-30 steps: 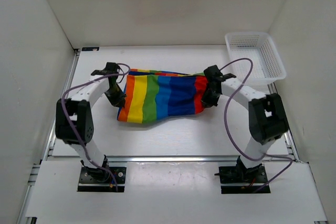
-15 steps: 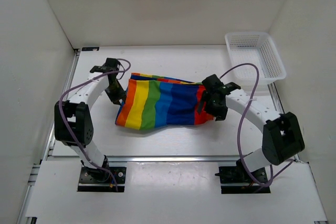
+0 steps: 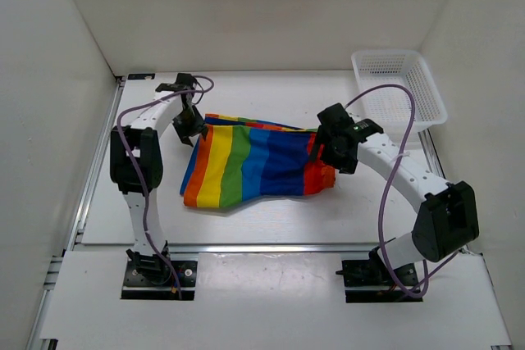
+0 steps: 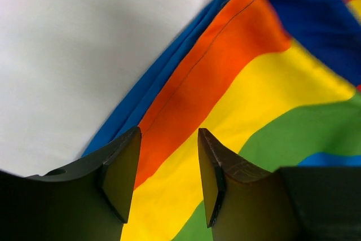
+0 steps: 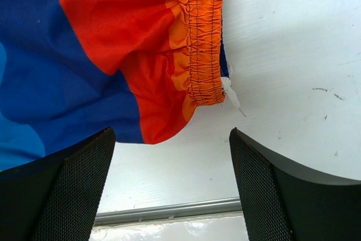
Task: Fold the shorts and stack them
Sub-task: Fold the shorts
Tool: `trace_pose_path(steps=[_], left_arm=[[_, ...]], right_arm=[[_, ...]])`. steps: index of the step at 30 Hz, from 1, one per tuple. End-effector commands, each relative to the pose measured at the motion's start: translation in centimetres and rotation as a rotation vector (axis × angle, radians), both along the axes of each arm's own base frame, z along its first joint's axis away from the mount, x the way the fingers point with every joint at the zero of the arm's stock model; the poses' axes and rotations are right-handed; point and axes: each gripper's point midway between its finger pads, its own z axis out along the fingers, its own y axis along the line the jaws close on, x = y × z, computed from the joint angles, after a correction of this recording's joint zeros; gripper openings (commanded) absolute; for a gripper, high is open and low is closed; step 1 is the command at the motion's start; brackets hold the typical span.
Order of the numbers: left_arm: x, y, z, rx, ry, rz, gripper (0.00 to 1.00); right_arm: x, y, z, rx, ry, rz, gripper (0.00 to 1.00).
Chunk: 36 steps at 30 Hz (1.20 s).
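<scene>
The near end of the shorts' orange waistband [image 3: 330, 183] [image 5: 206, 97] is beside the white drawstring. My right gripper goes there next and closes on it.
The rainbow-striped shorts [image 3: 254, 161] lie folded flat on the white table, orange edge at the left, red and orange waistband at the right. My left gripper [image 3: 194, 120] hovers over their far left corner; in the left wrist view it [image 4: 168, 176] stands open above the orange and yellow stripes [image 4: 237, 83], holding nothing. My right gripper [image 3: 326, 152] is over the waistband end. In the right wrist view it [image 5: 172, 187] is wide open above bare table, with the gathered orange waistband [image 5: 203, 38] and a bit of white drawstring [image 5: 230, 91] just beyond its fingertips.
A white mesh basket [image 3: 399, 88] stands at the far right corner. White walls close in the table on the left, back and right. A metal rail [image 3: 262, 247] runs along the table's near edge.
Both grippers have opened and let go of the shorts, which now lie flat. The left gripper moved toward the far left corner; the right arm swung out to the right.
</scene>
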Motion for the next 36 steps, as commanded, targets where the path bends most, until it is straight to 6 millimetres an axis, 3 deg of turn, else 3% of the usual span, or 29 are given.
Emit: trace_pose_path(steps=[1,2,3,5,6,11,12,17,20,21,24,25,28,31,34,35,36], left_arm=[[3.4,-1.4,2.7,-0.021,-0.119,-0.034,0.56],[4.6,-1.6,3.6,-0.026,-0.153,-0.035,0.56],[5.0,-1.5,2.7,-0.018,-0.134,-0.022,0.58],[6.6,-1.8,3.3,-0.026,-0.167,-0.013,0.6],[6.8,-1.9,1.9,-0.021,-0.133,-0.013,0.6],[8.8,-2.4,0.3,-0.027,-0.099,-0.007,0.63],[8.7,-2.7,-0.8,-0.015,-0.077,-0.013,0.63],[8.8,-2.9,-1.1,-0.023,-0.067,-0.016,0.63],[9.3,-3.0,-0.7,-0.027,-0.09,-0.016,0.53],[9.2,-3.5,-0.7,-0.028,-0.09,-0.027,0.37],[9.3,-3.5,-0.2,-0.029,-0.099,-0.027,0.15],[8.9,-3.4,0.1,-0.028,-0.09,-0.027,0.1],[8.8,-3.0,1.8,-0.01,-0.114,-0.03,0.1],[8.7,-2.5,6.1,0.001,-0.203,-0.02,0.1],[8.5,-2.2,7.1,0.012,-0.222,-0.014,0.1],[9.0,-3.0,8.3,-0.005,-0.255,-0.026,0.1],[9.4,-3.1,8.1,-0.005,-0.257,-0.026,0.1]], right_arm=[[0.4,-0.4,0.5,-0.035,-0.011,0.01,0.86],[0.4,-0.4,0.5,-0.035,-0.011,0.01,0.86],[0.4,-0.4,0.5,-0.035,-0.011,0.01,0.86],[0.6,-0.7,0.5,-0.035,-0.011,0.001,0.86],[0.6,-0.7,0.5,-0.039,-0.011,0.01,0.86],[0.7,-1.0,-0.1,-0.054,0.007,0.011,0.86],[0.6,-0.9,-0.4,-0.054,0.019,0.023,0.86],[1.0,-1.1,-0.3,-0.058,0.018,0.022,0.86],[1.1,-1.4,-0.6,-0.062,0.028,0.012,0.86],[1.1,-1.4,-0.6,-0.062,0.028,0.012,0.86],[1.2,-1.5,-0.6,-0.055,0.032,0.006,0.86],[1.2,-1.5,-0.6,-0.055,0.032,0.006,0.86],[1.2,-1.5,-0.6,-0.055,0.032,0.006,0.86],[1.4,-1.4,-0.6,-0.055,0.032,0.006,0.86],[1.4,-1.4,-0.9,-0.063,0.04,0.014,0.86],[1.3,-1.3,-1.2,-0.059,0.052,0.018,0.86],[1.5,-1.1,-0.9,-0.055,0.044,0.018,0.86]])
